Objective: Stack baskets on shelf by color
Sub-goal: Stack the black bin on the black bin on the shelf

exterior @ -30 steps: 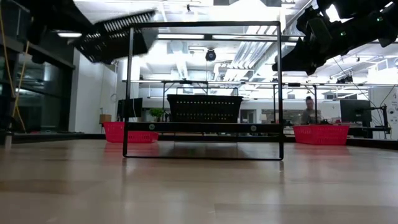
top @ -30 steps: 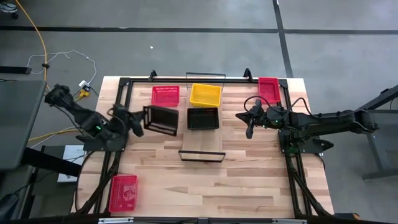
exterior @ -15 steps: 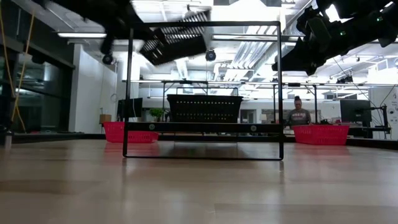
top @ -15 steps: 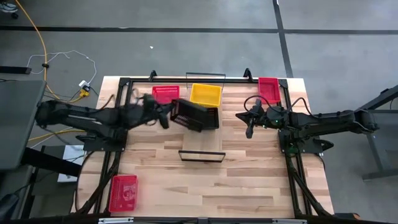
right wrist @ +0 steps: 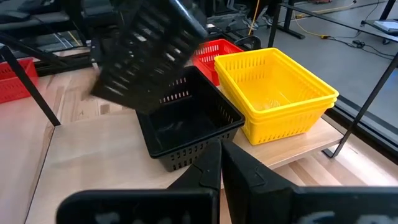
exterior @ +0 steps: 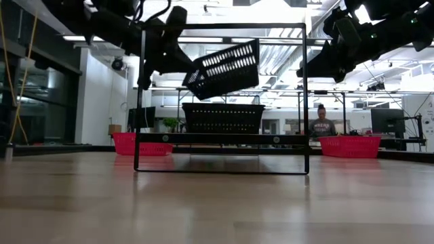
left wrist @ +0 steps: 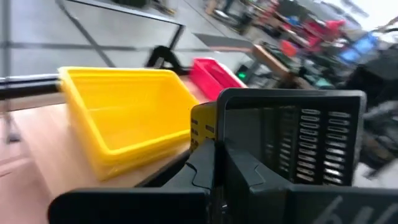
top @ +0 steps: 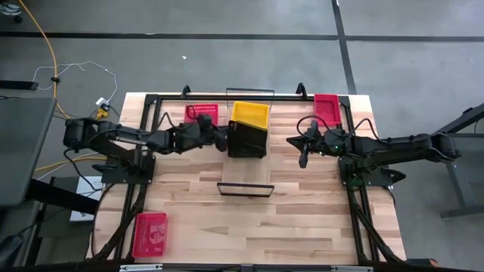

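My left gripper has its black basket. It will let go of it inside the other black basket [top: 249,142] on the shelf, next to the yellow basket.
My left gripper [top: 221,137] reaches in from the table's left and is shut on a black basket [exterior: 224,68]. It holds that basket tilted in the air above a second black basket [exterior: 223,116], which sits bottom-down on the shelf [top: 246,172]. A yellow basket [top: 250,114] stands on the shelf's far part. My right gripper [top: 304,153] hovers shut to the right of the shelf, touching nothing. In the right wrist view the held basket [right wrist: 149,50] hangs over the shelf's black basket [right wrist: 186,127], next to the yellow one [right wrist: 277,93]. My left gripper pinches the held black basket by the wall at its left end [left wrist: 219,127], coming level from the table's left. The basket is lifted clear and tilted, its held end lower and its free end [exterior: 256,51] higher, right above the other black basket.
Red baskets lie on the tabletop: one at the far edge behind my left arm [top: 201,113], one at the far right corner [top: 327,108], one at the near left [top: 149,233]. The shelf's black wire frames [exterior: 305,95] stand at both short ends. A person [exterior: 321,122] is in the room behind.
My left gripper has carried the black basket from the table's left toward the shelf, swinging it around and tipping it. The basket now hangs over the shelf's black basket instead of beside the shelf. My right arm has kept still.
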`<state>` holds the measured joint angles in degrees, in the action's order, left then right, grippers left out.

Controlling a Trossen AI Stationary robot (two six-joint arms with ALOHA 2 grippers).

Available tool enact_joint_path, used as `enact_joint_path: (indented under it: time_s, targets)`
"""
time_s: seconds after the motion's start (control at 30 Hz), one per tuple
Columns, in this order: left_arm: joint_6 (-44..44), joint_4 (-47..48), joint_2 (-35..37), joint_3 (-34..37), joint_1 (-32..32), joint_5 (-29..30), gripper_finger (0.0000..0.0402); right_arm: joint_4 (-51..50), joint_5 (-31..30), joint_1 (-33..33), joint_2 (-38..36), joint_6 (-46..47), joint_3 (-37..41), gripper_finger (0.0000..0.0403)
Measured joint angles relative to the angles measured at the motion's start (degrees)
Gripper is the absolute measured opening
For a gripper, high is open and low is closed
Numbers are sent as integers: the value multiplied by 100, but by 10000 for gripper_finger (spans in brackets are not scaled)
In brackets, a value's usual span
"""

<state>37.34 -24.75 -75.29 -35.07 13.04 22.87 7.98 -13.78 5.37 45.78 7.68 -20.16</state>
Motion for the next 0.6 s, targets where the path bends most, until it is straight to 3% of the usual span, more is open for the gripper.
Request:
enact_joint_path:
  time_s: [0.43,0.6]
  targets:
    - [-16,136,-111,0,-1071,2102,0,1,0,0,0,-8,0,0]
    - [6,138,-117,0,-1153,2188,0,1,0,1,0,-15,0,0]
